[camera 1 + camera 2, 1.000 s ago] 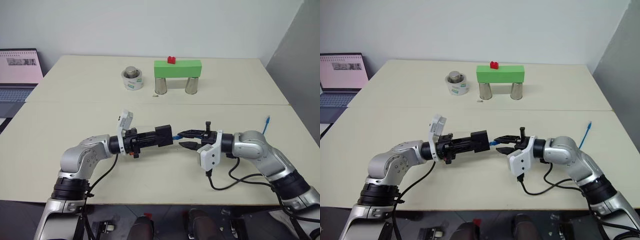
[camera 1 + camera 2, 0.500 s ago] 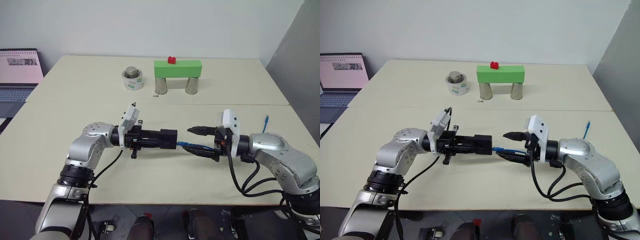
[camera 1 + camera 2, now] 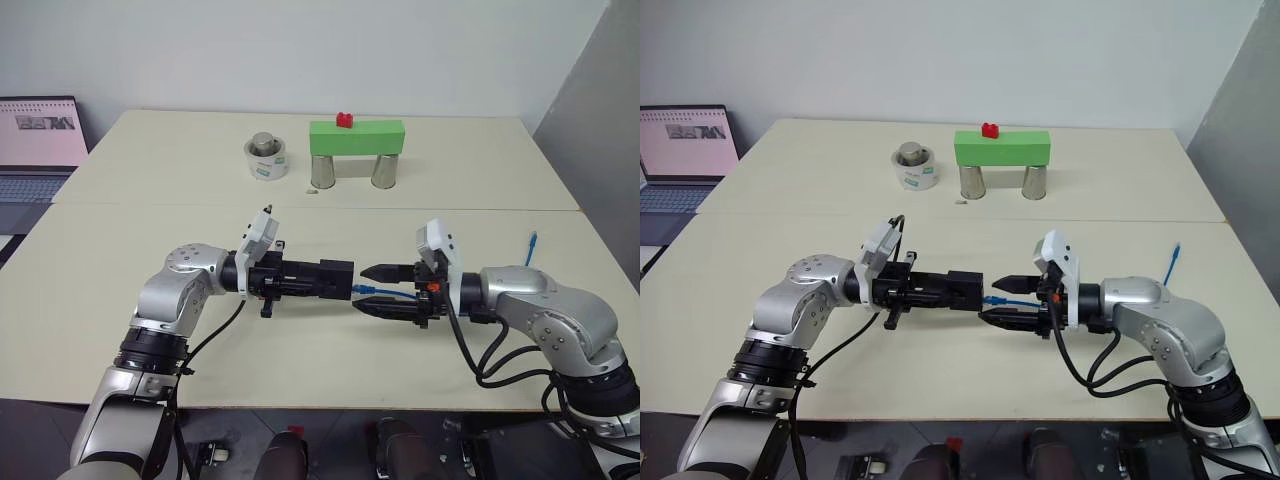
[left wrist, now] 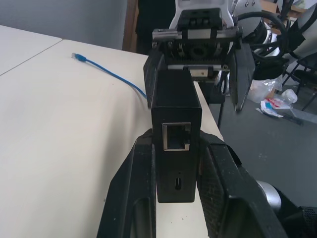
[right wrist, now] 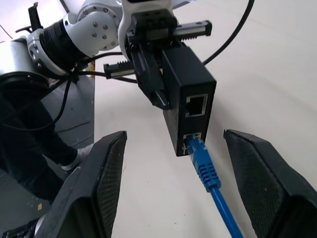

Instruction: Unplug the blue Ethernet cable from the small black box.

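The plug leans from the lower port toward one finger of the robot's right gripper, so the robot should center that gripper's fingers and grip the plug (image 5: 195, 145) near the port.
My left gripper (image 3: 318, 280) is shut on the small black box (image 3: 336, 277) and holds it level above the table, with the port side facing right. The box (image 5: 190, 96) has two ports on that face. The clear plug of the blue Ethernet cable (image 5: 207, 171) sits in the lower one. My right gripper (image 3: 360, 289) is open, one finger in front of and one behind the cable (image 3: 388, 292), right at the plug and not touching it. The cable's far end (image 3: 533, 243) lies near the table's right edge.
At the back of the table a green block (image 3: 355, 136) with a small red piece on top rests on two metal cans. A white tape roll (image 3: 265, 158) with a metal weight stands to the left of them. An open laptop (image 3: 38, 140) is at the far left.
My right wrist has rolled over, so its white mount now sits on top, and its jaws have opened wider around the cable. The left wrist also rolled a little, still gripping the box.
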Robot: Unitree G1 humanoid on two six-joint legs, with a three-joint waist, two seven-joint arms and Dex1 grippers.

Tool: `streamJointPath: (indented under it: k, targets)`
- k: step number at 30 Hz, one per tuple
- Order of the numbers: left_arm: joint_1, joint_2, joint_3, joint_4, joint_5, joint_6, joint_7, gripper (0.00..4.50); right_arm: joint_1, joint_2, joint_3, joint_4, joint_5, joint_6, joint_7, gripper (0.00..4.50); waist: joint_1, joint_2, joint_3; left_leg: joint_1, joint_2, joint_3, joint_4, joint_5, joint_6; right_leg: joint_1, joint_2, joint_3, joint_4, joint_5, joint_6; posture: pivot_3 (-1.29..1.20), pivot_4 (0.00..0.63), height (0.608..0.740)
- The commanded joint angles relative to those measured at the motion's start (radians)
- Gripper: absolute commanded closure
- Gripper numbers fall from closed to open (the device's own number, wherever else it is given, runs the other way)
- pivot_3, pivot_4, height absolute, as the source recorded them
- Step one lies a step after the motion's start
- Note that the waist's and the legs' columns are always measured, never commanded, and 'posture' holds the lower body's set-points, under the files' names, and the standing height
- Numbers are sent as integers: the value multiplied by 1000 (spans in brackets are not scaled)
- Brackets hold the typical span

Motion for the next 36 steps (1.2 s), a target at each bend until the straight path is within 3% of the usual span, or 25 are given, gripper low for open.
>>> streamJointPath:
  k: [1, 12, 13, 14, 15, 25, 36]
  targets:
    - [-8, 6, 18, -25, -3, -10, 4, 3736, -25, 12, 6, -6, -14, -16, 2, 1187, 0, 0, 0, 0, 0, 0, 0, 0, 0, 0, 0, 0, 0, 0, 0, 0, 150, 740]
    - [-2, 7, 21, -34, -5, -9, 7, 3736, -32, 34, 8, 7, -14, -10, 5, 1187, 0, 0, 0, 0, 0, 0, 0, 0, 0, 0, 0, 0, 0, 0, 0, 0, 150, 740]
    - [-2, 6, 21, -34, -5, -8, 8, 3736, -33, 33, 9, 10, -17, -12, 7, 1556, 0, 0, 0, 0, 0, 0, 0, 0, 0, 0, 0, 0, 0, 0, 0, 0, 150, 740]
    - [-3, 5, 21, -33, -5, -8, 9, 3736, -33, 32, 9, 11, -19, -13, 9, 1572, 0, 0, 0, 0, 0, 0, 0, 0, 0, 0, 0, 0, 0, 0, 0, 0, 150, 740]
    - [-3, 5, 21, -33, -6, -8, 9, 3736, -33, 31, 10, 13, -21, -14, 10, 1959, 0, 0, 0, 0, 0, 0, 0, 0, 0, 0, 0, 0, 0, 0, 0, 0, 150, 740]
    - [-4, 3, 21, -36, -9, -7, 4, 3736, -40, 9, 26, 33, -55, -37, 51, 4126, 0, 0, 0, 0, 0, 0, 0, 0, 0, 0, 0, 0, 0, 0, 0, 0, 150, 740]
    - [7, 24, 14, -46, 1, -10, -16, 3736, -75, -20, 46, 59, -91, -45, 125, 4278, -1, 0, 0, 0, 0, 0, 0, 0, 0, 0, 0, 0, 0, 0, 0, 0, 150, 740]
